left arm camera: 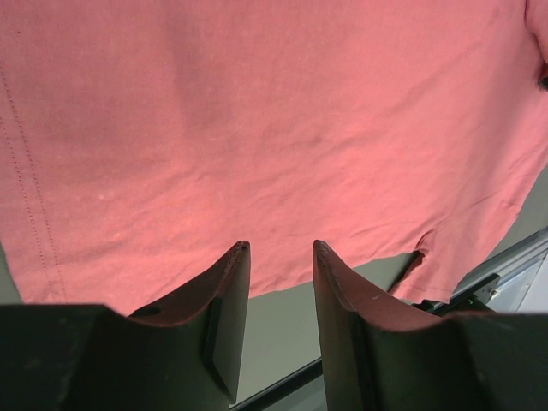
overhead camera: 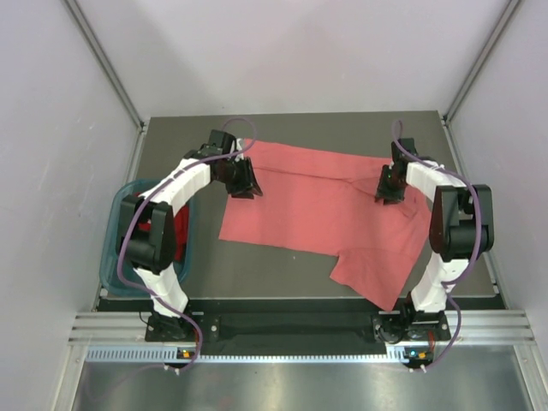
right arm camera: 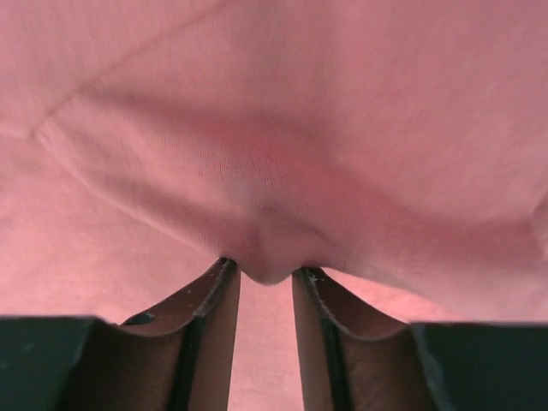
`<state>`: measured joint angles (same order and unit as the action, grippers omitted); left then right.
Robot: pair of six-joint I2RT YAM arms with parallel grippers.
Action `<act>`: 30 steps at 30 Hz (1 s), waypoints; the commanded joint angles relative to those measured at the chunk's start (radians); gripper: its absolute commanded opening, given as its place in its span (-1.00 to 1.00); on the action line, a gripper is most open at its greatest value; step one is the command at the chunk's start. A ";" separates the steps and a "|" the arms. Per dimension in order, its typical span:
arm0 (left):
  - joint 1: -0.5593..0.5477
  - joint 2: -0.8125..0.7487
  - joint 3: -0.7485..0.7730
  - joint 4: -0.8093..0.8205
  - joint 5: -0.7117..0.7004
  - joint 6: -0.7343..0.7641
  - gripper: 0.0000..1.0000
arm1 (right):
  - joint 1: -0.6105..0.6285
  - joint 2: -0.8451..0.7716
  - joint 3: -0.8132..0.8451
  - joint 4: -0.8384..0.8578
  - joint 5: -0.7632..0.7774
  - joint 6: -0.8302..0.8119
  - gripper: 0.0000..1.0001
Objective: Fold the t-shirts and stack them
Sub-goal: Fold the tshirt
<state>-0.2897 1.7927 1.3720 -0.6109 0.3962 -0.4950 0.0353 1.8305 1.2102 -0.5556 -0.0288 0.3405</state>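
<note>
I can see the folded-in sleeve bunched around my right gripper's pinch, so I will open my right gripper, take the sleeve nearer its inner end [overhead camera: 364, 183] and spread it flat.
A salmon-pink t-shirt [overhead camera: 317, 205] lies spread across the dark table, one sleeve trailing toward the near right. My left gripper [overhead camera: 244, 181] hovers at its far left corner. In the left wrist view this gripper [left arm camera: 281, 248] is open, bare table showing between its fingers and the shirt [left arm camera: 257, 128] just past the tips. My right gripper [overhead camera: 387, 187] sits on the shirt's far right part. In the right wrist view a pucker of the pink cloth [right arm camera: 270, 265] lies loose at the open tips of the right gripper [right arm camera: 267, 272]. A deep red t-shirt [overhead camera: 179, 242] lies in the basket.
A teal plastic basket [overhead camera: 110, 248] stands at the table's left edge, beside my left arm. Grey walls close in the table on the left, right and far sides. A metal rail runs along the near edge.
</note>
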 commanded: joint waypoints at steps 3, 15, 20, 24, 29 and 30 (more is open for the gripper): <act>0.001 0.014 0.048 -0.013 0.007 0.022 -0.20 | 0.009 0.018 0.089 0.028 0.095 0.018 -0.49; 0.001 0.046 0.078 -0.033 0.004 0.039 -0.19 | -0.020 0.170 0.337 -0.040 0.098 -0.008 -0.46; 0.003 0.048 0.079 -0.052 0.006 0.049 -0.20 | -0.028 0.277 0.489 -0.052 0.081 -0.043 -0.41; 0.003 0.040 0.078 -0.058 0.004 0.059 -0.19 | -0.028 0.271 0.557 -0.110 0.078 -0.054 -0.34; 0.003 0.034 0.073 -0.055 0.010 0.062 -0.19 | -0.025 0.112 0.441 -0.136 0.059 -0.047 -0.09; 0.003 0.033 0.072 -0.053 0.013 0.062 -0.20 | -0.023 0.089 0.390 -0.135 0.063 -0.046 -0.07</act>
<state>-0.2897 1.8442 1.4124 -0.6643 0.3962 -0.4522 0.0109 2.0579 1.6531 -0.6579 0.0433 0.3058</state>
